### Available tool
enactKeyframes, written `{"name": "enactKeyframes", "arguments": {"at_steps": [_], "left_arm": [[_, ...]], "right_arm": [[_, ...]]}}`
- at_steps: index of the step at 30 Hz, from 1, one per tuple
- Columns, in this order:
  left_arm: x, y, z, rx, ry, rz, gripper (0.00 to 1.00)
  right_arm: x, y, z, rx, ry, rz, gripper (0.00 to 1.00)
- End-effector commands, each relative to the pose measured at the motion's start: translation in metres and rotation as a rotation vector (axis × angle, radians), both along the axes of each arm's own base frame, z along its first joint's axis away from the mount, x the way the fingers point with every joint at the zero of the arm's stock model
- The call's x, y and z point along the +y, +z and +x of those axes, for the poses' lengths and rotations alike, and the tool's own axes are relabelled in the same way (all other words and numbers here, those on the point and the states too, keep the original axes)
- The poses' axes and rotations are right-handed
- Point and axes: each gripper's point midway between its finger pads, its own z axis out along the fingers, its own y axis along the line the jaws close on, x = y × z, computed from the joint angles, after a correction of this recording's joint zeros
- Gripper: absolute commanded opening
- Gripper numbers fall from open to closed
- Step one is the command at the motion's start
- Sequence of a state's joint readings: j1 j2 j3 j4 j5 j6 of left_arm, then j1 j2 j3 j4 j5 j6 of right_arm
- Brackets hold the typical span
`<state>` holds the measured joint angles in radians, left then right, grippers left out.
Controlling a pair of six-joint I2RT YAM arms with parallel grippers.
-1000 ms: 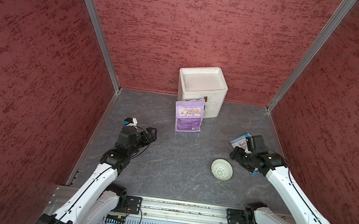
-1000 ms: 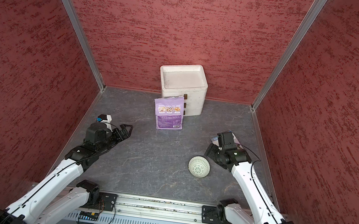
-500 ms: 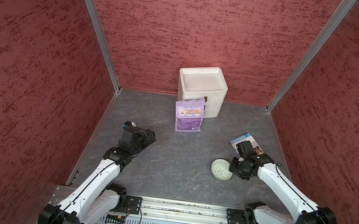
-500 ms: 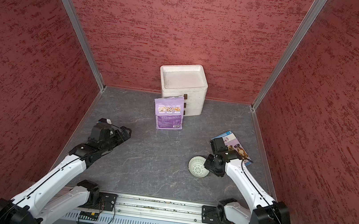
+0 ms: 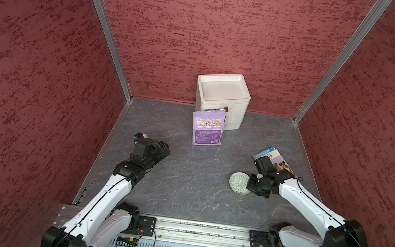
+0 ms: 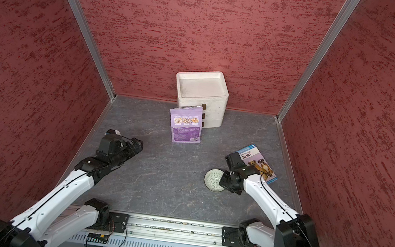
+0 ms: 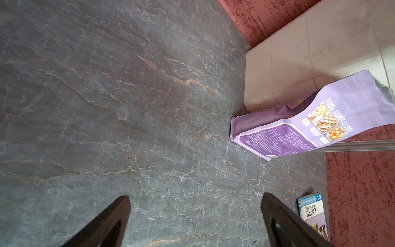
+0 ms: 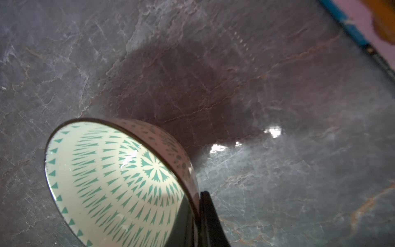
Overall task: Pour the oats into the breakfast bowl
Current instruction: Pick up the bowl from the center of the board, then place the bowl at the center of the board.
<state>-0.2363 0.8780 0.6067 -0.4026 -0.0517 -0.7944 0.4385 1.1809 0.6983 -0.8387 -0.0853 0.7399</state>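
Note:
My right gripper is going to release the bowl on the grey floor (image 5: 186, 176), in the spot between the lilac pouch and the front bar.
The breakfast bowl (image 5: 238, 183) (image 6: 213, 180) sits on the grey floor at the right. Its inside shows green marks on cream in the right wrist view (image 8: 111, 181). My right gripper (image 5: 251, 183) (image 6: 224, 180) (image 8: 197, 197) is shut on the bowl's rim, one finger inside the wall and one outside. The lilac pouch (image 5: 207, 130) (image 6: 187, 128) (image 7: 310, 126) stands leaning on the foam box at the back. The oats are hidden inside it. My left gripper (image 5: 165, 148) (image 6: 139, 144) (image 7: 195, 200) hovers open and empty, left of the pouch and well short of it.
A white foam drawer box (image 5: 223, 94) (image 6: 201, 90) stands against the back wall behind the pouch. A dog-picture book (image 5: 280, 163) (image 6: 259, 162) (image 7: 313, 211) lies flat just behind my right wrist. Red walls close in three sides.
My right gripper moved from above the book down to the bowl's right side and closed on its rim. The left arm shifted slightly and stayed open.

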Motion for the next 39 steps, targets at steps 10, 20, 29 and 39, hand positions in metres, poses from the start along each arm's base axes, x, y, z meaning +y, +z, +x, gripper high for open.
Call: {"name": "enactKeyframes", "arguments": {"at_steps": [10,20,29,39], "left_arm": [[0.002,0.018,0.002,-0.019,-0.004,0.019,1.00],[0.004,0.024,-0.003,-0.024,-0.026,0.036,1.00],[0.003,0.029,-0.004,-0.016,-0.031,0.026,1.00],[-0.020,0.030,0.007,-0.030,-0.158,0.001,0.95]], "right_arm": [[0.145,0.039,0.037,-0.105,0.262,0.104,0.00],[0.236,0.035,0.057,-0.118,0.435,0.113,0.00],[0.251,0.009,0.043,-0.043,0.477,0.087,0.00],[0.258,0.021,0.036,-0.069,0.518,0.109,0.52]]}}
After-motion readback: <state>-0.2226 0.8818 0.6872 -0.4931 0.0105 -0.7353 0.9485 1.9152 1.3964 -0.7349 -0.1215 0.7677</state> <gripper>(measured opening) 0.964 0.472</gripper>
